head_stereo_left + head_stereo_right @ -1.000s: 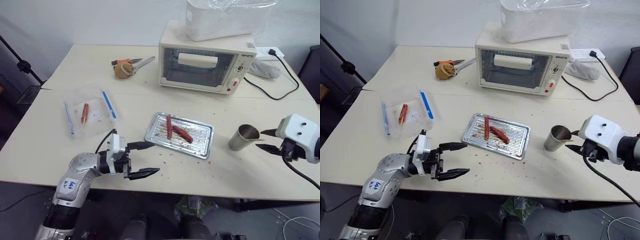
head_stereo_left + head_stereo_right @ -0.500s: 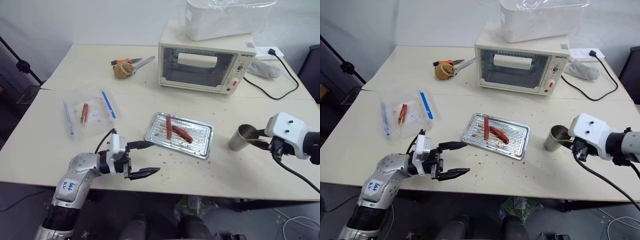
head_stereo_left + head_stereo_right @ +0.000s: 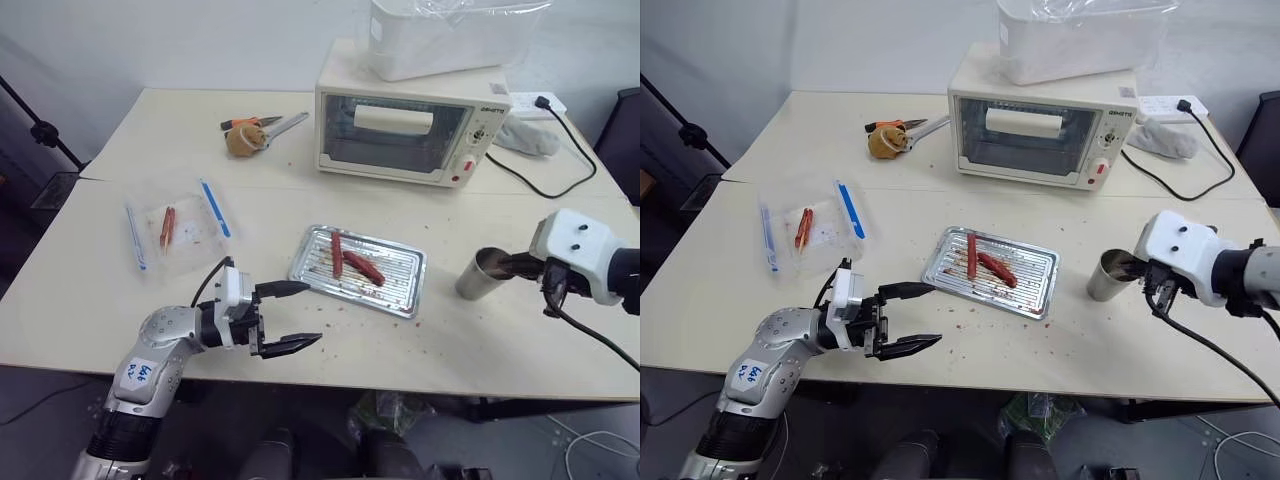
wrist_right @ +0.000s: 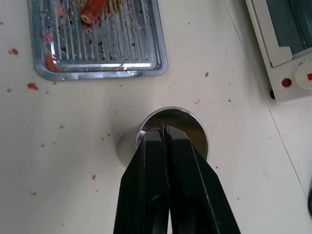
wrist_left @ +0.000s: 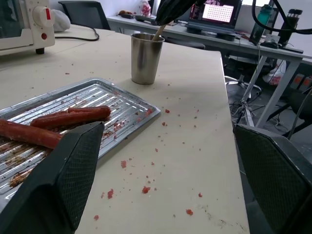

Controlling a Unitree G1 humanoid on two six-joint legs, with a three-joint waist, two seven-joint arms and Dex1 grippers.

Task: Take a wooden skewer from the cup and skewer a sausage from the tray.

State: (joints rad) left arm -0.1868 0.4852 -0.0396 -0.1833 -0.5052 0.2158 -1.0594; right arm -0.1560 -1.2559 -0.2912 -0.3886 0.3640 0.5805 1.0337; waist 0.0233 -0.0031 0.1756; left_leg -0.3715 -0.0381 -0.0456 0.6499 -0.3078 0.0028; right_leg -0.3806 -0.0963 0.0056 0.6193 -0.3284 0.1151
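Observation:
I need to open my right gripper, back off and close it around the skewer's upper end [image 5: 159, 32], because its fingers meet above the cup's opening with the wooden skewer below them.
The steel cup [image 3: 484, 276] stands on the table to the right of the ribbed metal tray [image 3: 404, 291]. My right gripper [image 3: 505, 263] hovers at the cup's mouth and is shut. In the left wrist view a pale wooden skewer [image 5: 158, 33] rises from the cup [image 5: 145, 58] into its black fingertips. Two sausages lie on the tray: the darker, slightly curved sausage [image 3: 365, 267] and a straighter one [image 3: 337, 254] beside it. My left gripper [image 3: 312, 314] is open and empty, held level near the table's front edge, left of the tray.
A toaster oven [image 3: 400, 135] stands at the back with a white container [image 3: 440, 35] on top and a black cable [image 3: 545, 180] trailing right. A clear plastic container [image 3: 178, 228] with thin orange sausages and blue sticks lies left. Scissors and a brown lump [image 3: 245, 138] lie behind.
My right gripper has moved left over the cup's mouth and closed from half open to shut. The left arm has stayed still.

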